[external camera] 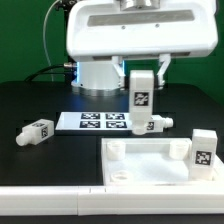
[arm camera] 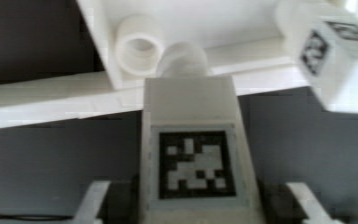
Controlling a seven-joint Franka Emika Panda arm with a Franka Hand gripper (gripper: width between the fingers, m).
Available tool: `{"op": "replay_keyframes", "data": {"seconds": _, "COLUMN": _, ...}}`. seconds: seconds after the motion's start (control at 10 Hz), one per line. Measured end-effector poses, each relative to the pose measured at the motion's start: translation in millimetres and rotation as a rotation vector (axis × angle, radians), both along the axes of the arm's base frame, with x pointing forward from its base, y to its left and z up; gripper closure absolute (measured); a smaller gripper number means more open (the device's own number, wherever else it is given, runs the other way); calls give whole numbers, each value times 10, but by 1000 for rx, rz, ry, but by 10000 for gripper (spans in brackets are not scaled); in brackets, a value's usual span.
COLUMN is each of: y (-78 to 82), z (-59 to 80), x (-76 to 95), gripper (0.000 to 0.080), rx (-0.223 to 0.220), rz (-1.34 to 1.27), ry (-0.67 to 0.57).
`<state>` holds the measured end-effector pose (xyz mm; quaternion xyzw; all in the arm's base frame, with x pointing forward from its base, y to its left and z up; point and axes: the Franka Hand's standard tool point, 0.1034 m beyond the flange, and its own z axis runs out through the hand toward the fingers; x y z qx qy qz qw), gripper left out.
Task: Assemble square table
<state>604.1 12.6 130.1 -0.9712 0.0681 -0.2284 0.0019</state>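
Note:
Next, I let go of the white table leg in the tabletop's empty front corner socket (external camera: 116, 178) (arm camera: 139, 48), by the long white rail.
My gripper (external camera: 141, 76) is shut on a white table leg (external camera: 140, 95), which hangs upright above the square tabletop (external camera: 150, 170), near its front edge. In the wrist view the leg (arm camera: 195, 120) fills the middle with its tag facing the camera. My gripper (arm camera: 202, 202) flanks it, one pale finger (arm camera: 96, 200) on each side. Beyond the leg's tip lies the tabletop (arm camera: 51, 95), with a round corner socket (arm camera: 144, 47) just past the tip. A second leg (external camera: 203, 150) stands upright on the tabletop's corner on the exterior view's right, and shows in the wrist view (arm camera: 327, 55).
A loose leg (external camera: 35, 132) lies on the exterior view's left. Another leg (external camera: 152, 125) lies just behind the tabletop, partly hidden by the held one. The marker board (external camera: 95, 122) lies flat behind them. The robot's white base (external camera: 110, 45) stands at the back. A long white rail (external camera: 50, 205) runs along the front.

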Motion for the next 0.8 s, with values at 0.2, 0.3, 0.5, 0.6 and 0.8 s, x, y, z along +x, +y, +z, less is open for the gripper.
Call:
{"op": "replay_keyframes", "data": {"seconds": 0.2, "y": -72, "z": -107, "x": 74, "gripper": 515, "rx": -12, "rz": -2, "ry": 6}}
{"op": "replay_keyframes", "data": {"seconds": 0.3, "y": -83, "z": -140, "x": 111, "gripper": 515, "rx": -16, "rz": -2, "ry": 5}}
{"op": "replay_keyframes", "data": {"seconds": 0.5, "y": -100, "z": -215, "x": 175, "gripper": 515, "rx": -26, "rz": -2, "ry": 1}}
{"op": "replay_keyframes", "data": {"seconds": 0.6, "y": -100, "z": -234, "x": 199, "gripper": 515, "rx": -29, "rz": -2, "ry": -1}}
{"op": "replay_keyframes", "data": {"seconds": 0.8, "y": -92, "z": -304, "x": 206, "gripper": 515, "rx": -35, "rz": 0, "ry": 2}}
